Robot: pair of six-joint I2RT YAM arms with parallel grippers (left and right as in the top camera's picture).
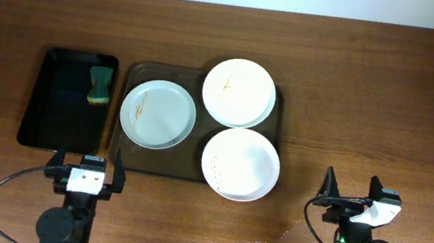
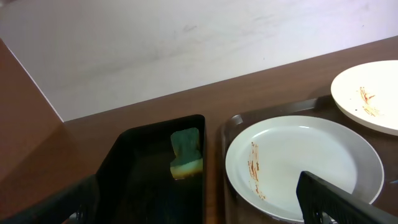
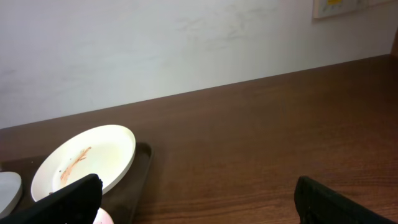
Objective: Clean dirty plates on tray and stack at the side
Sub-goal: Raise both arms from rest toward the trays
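The robot's left gripper will next go to the black tray and close on the middle [image 1: 99,84] [image 2: 186,149] of the green and yellow sponge, as the plates need cleaning.
Three white plates lie on the brown tray [image 1: 127,158]. The left plate [image 1: 158,114] has a brown streak and also shows in the left wrist view [image 2: 305,163]. The back plate [image 1: 239,92] has brown streaks and shows in the right wrist view [image 3: 87,158]. The front right plate [image 1: 240,164] overhangs the tray's right rim. My left gripper [image 1: 89,167] is open and empty, just in front of the tray's front left corner. My right gripper [image 1: 353,192] is open and empty over bare table, right of the tray.
A narrow black tray [image 1: 54,114] stands left of the brown tray, with a green and yellow sponge [image 1: 100,85] at its back right; the sponge shows in the left wrist view [image 2: 186,152]. A pale wall runs behind the wooden table [image 1: 376,94].
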